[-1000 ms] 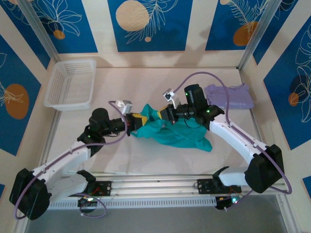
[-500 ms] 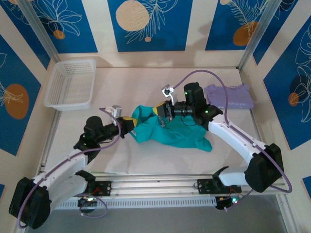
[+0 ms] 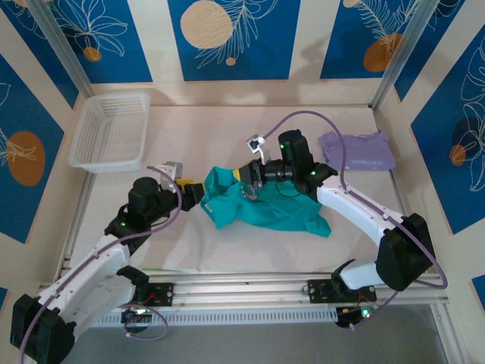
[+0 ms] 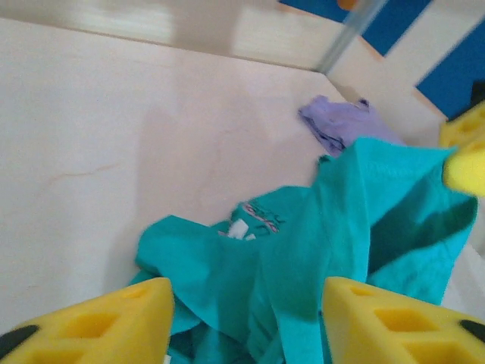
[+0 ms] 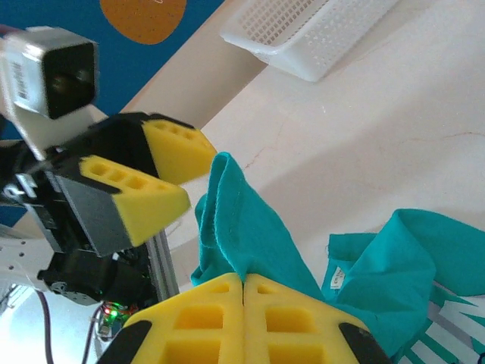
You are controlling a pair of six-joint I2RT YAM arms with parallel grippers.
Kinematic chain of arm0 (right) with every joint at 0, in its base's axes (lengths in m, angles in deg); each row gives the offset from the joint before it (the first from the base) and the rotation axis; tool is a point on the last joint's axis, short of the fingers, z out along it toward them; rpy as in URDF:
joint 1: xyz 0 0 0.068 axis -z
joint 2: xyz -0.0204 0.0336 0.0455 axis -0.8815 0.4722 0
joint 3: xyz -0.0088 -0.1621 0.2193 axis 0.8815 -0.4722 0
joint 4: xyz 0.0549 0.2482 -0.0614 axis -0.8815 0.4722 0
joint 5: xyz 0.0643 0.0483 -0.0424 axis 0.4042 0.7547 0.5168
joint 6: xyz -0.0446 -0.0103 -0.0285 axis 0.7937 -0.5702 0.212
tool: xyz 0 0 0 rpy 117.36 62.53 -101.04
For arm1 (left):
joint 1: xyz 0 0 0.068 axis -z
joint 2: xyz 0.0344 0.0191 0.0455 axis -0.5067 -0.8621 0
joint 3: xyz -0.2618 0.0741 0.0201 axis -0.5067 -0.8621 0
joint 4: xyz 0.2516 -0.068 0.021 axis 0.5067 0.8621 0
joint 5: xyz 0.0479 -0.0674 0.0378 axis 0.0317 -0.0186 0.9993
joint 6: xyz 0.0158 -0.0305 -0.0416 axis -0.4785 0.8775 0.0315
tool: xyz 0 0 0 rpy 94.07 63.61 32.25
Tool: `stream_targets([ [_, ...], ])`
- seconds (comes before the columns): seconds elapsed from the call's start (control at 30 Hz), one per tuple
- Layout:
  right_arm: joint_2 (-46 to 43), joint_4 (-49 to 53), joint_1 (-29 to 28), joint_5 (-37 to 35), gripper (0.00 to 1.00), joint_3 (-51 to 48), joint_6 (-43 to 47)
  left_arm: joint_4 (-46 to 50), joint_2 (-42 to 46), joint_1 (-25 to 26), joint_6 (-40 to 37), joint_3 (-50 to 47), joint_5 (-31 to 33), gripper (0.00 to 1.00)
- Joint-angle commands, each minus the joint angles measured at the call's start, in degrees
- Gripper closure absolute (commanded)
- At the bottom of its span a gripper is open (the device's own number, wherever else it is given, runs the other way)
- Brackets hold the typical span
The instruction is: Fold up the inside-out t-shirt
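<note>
Next, my left gripper pinches the fold's edge [image 5: 220, 178] beside my right gripper before my right gripper opens, because the t-shirt's raised fold stands beyond my left gripper's open fingers.
The inside-out t-shirt [image 3: 273, 208] is a teal-green heap in the middle of the table. My right gripper [image 3: 244, 176] is shut on a fold of it and holds that fold up off the table; its pads [image 5: 242, 315] pinch the cloth [image 5: 250, 227]. My left gripper [image 3: 195, 192] stands open just left of the shirt's raised edge. In the left wrist view its yellow fingers [image 4: 91, 322] sit wide apart, with the shirt [image 4: 303, 250] loose beyond and between them. The right wrist view shows the left gripper [image 5: 195, 176] open beside the raised fold.
A folded pale lavender shirt [image 3: 358, 152] lies at the back right [image 4: 341, 125]. A white mesh basket [image 3: 110, 129] stands at the back left [image 5: 303, 30]. Bare table surface lies in front of and behind the teal heap.
My left gripper has opened, let go of the teal cloth and drawn back to the left. The right gripper has carried its held fold a little left and farther back.
</note>
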Motion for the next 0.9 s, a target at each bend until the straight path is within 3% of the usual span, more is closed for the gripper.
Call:
stream_targets([
  [0.0,0.9,-2.1,-0.6,0.2,1.0,1.2,-3.4,10.2,0.7,3.5,-4.4,6.0,10.5,0.41],
  [0.33,1.1,-2.1,-0.6,0.1,1.0,1.6,-4.1,19.4,-13.4,14.7,-12.0,20.6,23.7,0.37],
  [0.47,1.0,-2.2,-0.6,0.0,1.0,1.3,-4.2,19.3,-16.9,16.0,-13.8,22.3,25.9,0.41],
  [0.67,0.3,-1.3,-0.7,-1.0,1.0,1.1,-3.9,22.1,-21.6,16.1,-15.4,24.9,29.5,0.6],
  [0.87,-0.8,4.3,-1.2,-5.8,1.0,2.8,0.5,22.7,-20.3,15.9,-17.1,24.0,28.0,0.75],
])
